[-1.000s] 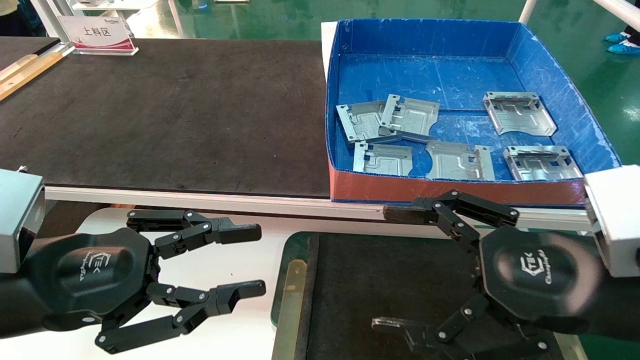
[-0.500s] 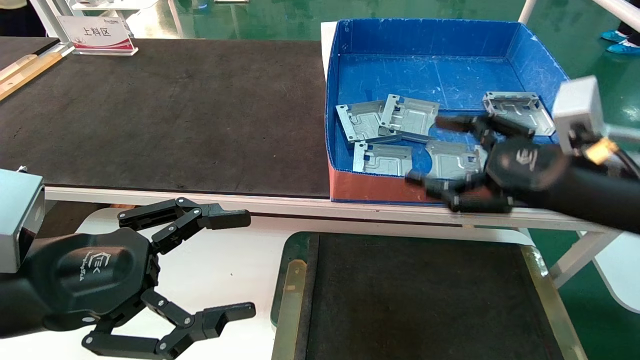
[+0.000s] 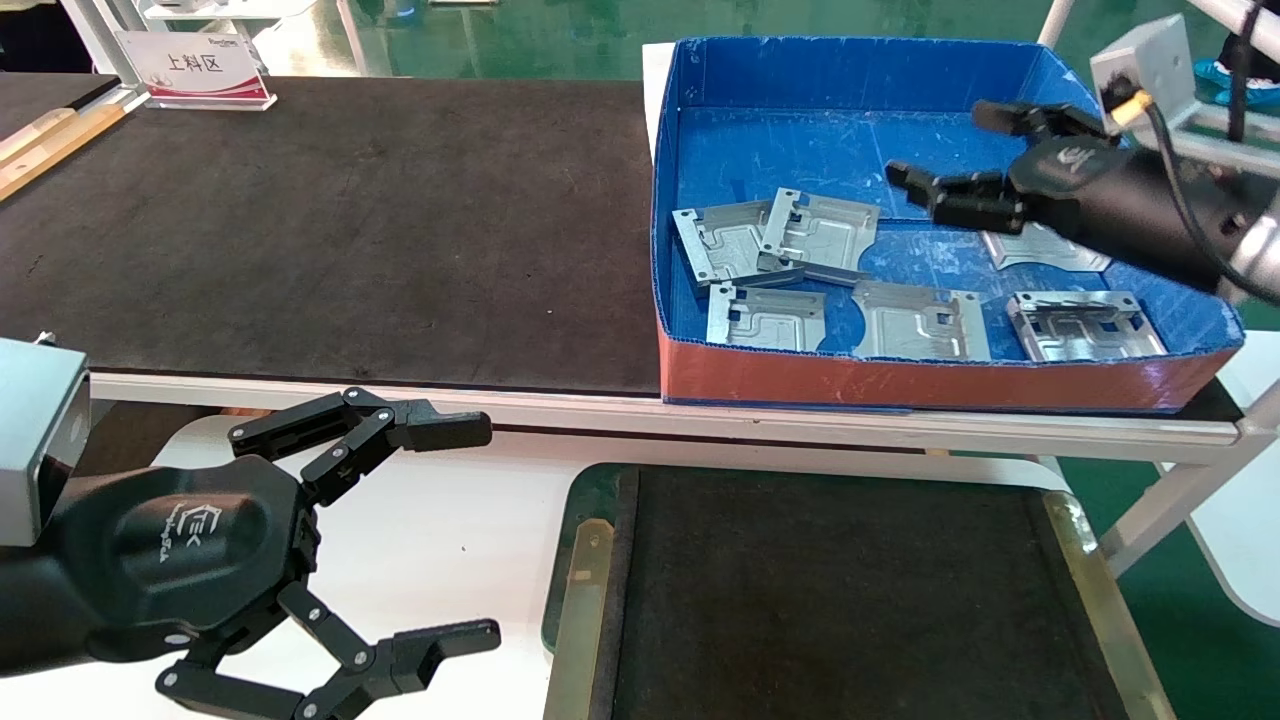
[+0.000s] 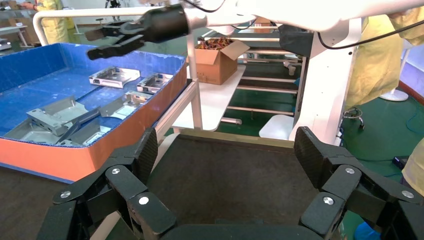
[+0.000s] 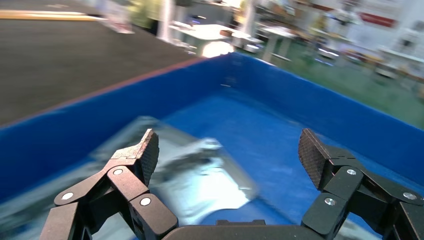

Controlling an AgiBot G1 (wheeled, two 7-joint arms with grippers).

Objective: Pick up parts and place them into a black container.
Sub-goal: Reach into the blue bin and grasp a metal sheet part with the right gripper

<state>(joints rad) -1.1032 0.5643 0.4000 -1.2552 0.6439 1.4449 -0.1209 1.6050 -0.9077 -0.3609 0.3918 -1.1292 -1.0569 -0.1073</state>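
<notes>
The robot's right gripper will close on the side edge (image 3: 987, 238) of the silver-grey part partly hidden beneath it, the edge that faces the overlapping pair of parts.
Several silver-grey parts lie in the blue box, among them an overlapping pair (image 3: 818, 235), one by the red front (image 3: 765, 317) and one at the right (image 3: 1085, 325). My right gripper (image 3: 940, 145) hovers open and empty above the box's far right, partly hiding one part (image 3: 1045, 247). In the right wrist view the right gripper (image 5: 230, 150) is over a blurred part (image 5: 200, 180). The black container (image 3: 830, 590) lies empty in front of the table. My left gripper (image 3: 478, 532) is open and empty beside the container's left side; its wrist view (image 4: 227, 155) looks over the felt (image 4: 225, 185).
The blue box with a red front (image 3: 900, 382) sits on the right end of the black mat table (image 3: 350, 230). A white sign (image 3: 195, 70) stands at the far left. A white frame leg (image 3: 1160, 510) runs down right of the container.
My right gripper has risen from over the black container and moved away over the red front to the blue box's far right. My left gripper has opened a little wider.
</notes>
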